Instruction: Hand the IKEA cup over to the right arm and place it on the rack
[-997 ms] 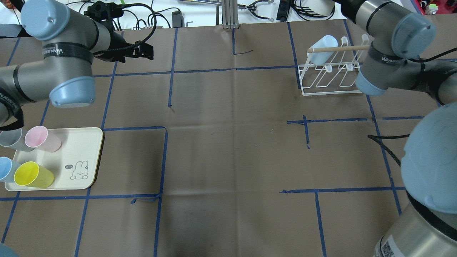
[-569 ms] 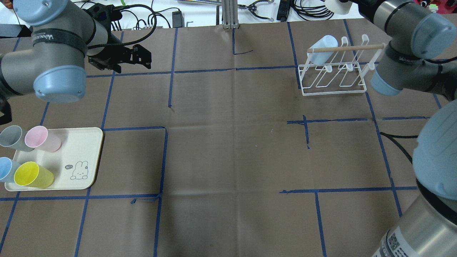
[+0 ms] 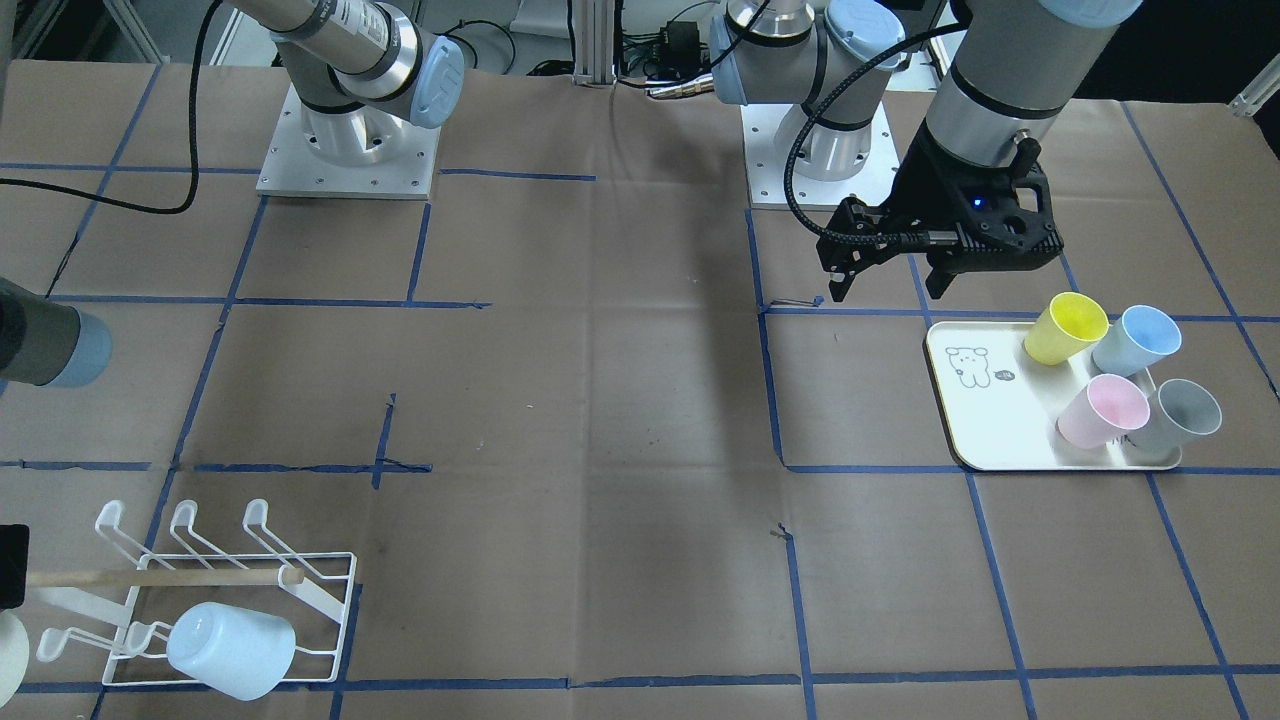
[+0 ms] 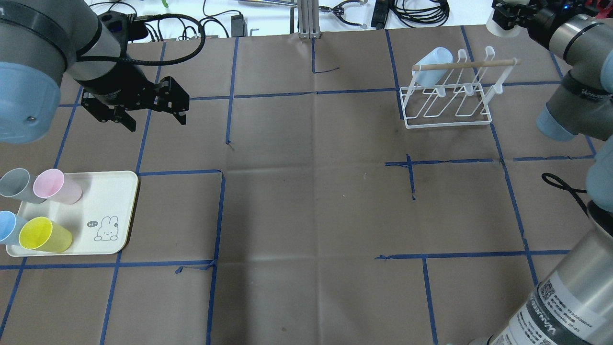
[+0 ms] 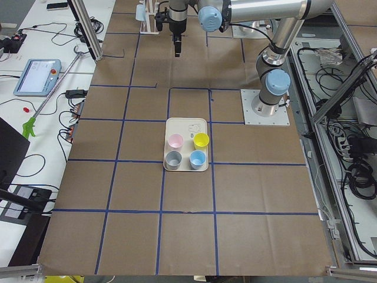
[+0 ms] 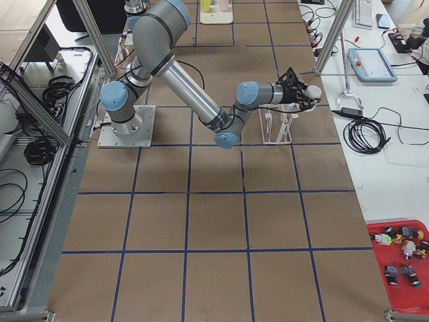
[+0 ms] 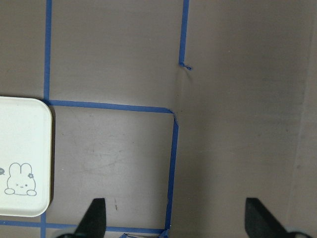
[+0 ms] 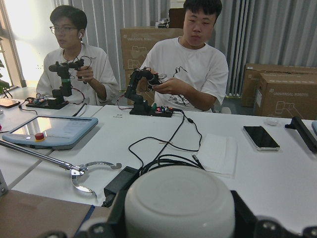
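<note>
Next, I let go of the white cup with my right gripper on the rack's empty peg (image 3: 96,636) next to the pale-blue cup.
My right gripper (image 4: 508,14) is shut on a white cup (image 4: 499,29) and holds it in the air over the table's far edge, behind and to the right of the rack. The cup's base shows at the bottom of the right wrist view (image 8: 179,206). The white wire rack (image 4: 448,117) with its wooden dowel (image 4: 467,64) carries one pale-blue cup (image 4: 432,64) upside down on its left prong. My left gripper (image 4: 154,119) is open and empty, hovering above the table just beyond the tray; its fingertips (image 7: 96,215) show in the left wrist view.
A cream tray (image 4: 110,201) with a rabbit drawing sits at the near left and holds a pink (image 4: 56,186), a grey (image 4: 14,184), a blue (image 4: 7,226) and a yellow cup (image 4: 44,235) standing upright. Cables and tools lie beyond the far edge.
My left gripper has swung nearer and leftward towards the tray, still open. My right arm has pulled back to the right with the white cup, uncovering the rack's right end.
</note>
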Available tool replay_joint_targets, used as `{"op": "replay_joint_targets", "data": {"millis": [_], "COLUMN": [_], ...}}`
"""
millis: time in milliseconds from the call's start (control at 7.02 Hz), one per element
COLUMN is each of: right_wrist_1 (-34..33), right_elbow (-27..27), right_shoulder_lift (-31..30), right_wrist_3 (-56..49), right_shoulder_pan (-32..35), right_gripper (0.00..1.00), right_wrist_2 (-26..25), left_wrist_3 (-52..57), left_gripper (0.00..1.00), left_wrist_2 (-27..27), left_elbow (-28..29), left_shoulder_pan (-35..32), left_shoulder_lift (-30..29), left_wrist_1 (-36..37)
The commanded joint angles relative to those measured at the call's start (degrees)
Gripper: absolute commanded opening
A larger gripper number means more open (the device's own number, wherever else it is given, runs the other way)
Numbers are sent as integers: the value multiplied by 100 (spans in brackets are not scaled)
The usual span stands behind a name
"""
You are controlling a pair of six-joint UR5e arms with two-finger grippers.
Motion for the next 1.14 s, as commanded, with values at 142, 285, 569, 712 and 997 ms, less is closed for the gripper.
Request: {"op": "replay_joint_targets", "data": {"millis": [142,285,569,712,997], "right_wrist_1": [-52,-52,-61,-96,-166], "right_elbow": [338,338,347,390,461], "right_shoulder_lift": [-59,-59,-41,-41,-33], "right_wrist_3": [-2,7,51,51,51], "right_shoulder_pan": [28,45,133,168,168], "right_gripper": [18,17,17,17,17], "right_wrist_2": [-410,-420,-420,-420,-455], "left_wrist_3": [0,0,9,9,1], "left_gripper": [100,100,100,100,100], "left_wrist_2": [-8,18,18,19,27], "left_elbow": [524,674,632,596,552], "left_shoulder_pan": [-46,-55,-64,-72,-107], "left_shoulder_lift": [-362,-459,-469,-469,-469], "left_wrist_1": [52,34,52,52,52]}}
